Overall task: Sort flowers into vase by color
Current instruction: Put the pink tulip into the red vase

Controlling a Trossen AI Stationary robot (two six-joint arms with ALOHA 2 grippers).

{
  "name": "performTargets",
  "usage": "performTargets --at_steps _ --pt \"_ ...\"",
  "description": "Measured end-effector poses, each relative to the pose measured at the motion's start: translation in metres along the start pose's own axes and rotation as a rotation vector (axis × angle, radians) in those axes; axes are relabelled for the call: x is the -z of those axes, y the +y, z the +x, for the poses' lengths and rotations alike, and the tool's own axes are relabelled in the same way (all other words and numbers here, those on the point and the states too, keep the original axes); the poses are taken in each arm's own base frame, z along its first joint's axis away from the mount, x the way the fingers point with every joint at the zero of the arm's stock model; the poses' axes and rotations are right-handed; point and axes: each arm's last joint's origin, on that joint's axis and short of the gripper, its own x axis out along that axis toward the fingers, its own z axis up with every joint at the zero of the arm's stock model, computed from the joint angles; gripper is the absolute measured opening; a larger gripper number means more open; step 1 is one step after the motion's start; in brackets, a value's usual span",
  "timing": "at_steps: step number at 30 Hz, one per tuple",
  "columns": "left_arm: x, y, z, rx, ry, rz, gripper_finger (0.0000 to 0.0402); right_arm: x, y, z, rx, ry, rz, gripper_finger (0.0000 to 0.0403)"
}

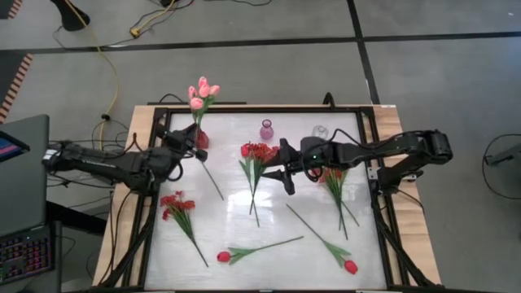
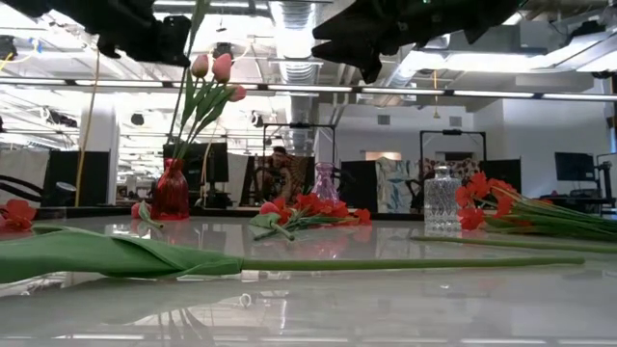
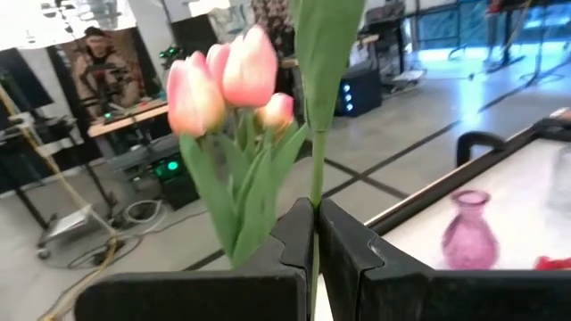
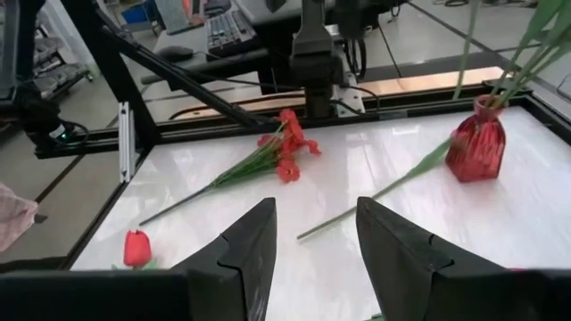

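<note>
The left gripper should release the green stem in the red vase (image 1: 203,140), among the pale pink tulips.
Pale pink tulips (image 1: 202,91) stand in a red vase (image 1: 200,140) at the table's far left; they also show as pink tulips (image 3: 223,80) in the left wrist view. My left gripper (image 1: 189,143) hovers right at this vase, shut on a green stem. A thin stem (image 1: 212,181) slants from the vase's foot over the table; I cannot tell whether it is the held one. My right gripper (image 1: 281,175) hangs open above the table's middle, holding nothing (image 4: 317,241). Sprays of red blossoms (image 1: 259,152) and red tulips (image 1: 224,256) lie flat on the table. My left gripper (image 3: 315,241) pinches a thin green stem (image 3: 314,192) between its two fingers. The stem stands upright across the fingers, with a long leaf (image 3: 326,45) rising above them. Its bloom is out of the picture, and the fingers hide its lower part.
A purple vase (image 1: 266,129) and a clear glass vase (image 1: 320,132) stand along the far edge. More red sprays lie at the left (image 1: 177,203) and right (image 1: 334,175); a second red tulip (image 1: 350,266) lies near right. A black frame (image 1: 370,163) rims the table.
</note>
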Motion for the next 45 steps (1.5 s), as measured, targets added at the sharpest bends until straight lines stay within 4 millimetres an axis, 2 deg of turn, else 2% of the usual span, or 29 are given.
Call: performTargets --at_steps 11,20,29,45 --pt "0.001 0.013 0.025 -0.003 0.019 0.009 0.0 0.0 0.002 -0.001 -0.006 0.0 -0.002 0.0182" --pt "0.0 0.02 0.035 0.01 -0.003 -0.002 0.0 0.0 0.002 -0.001 -0.006 0.004 -0.002 0.0182" --pt "0.036 0.02 0.039 -0.016 -0.002 -0.023 0.0 0.002 0.002 -0.001 -0.003 0.023 0.001 0.0182" --pt "0.076 0.018 0.036 0.005 0.087 -0.106 0.0 0.001 0.001 -0.001 -0.002 0.015 0.001 0.0182"
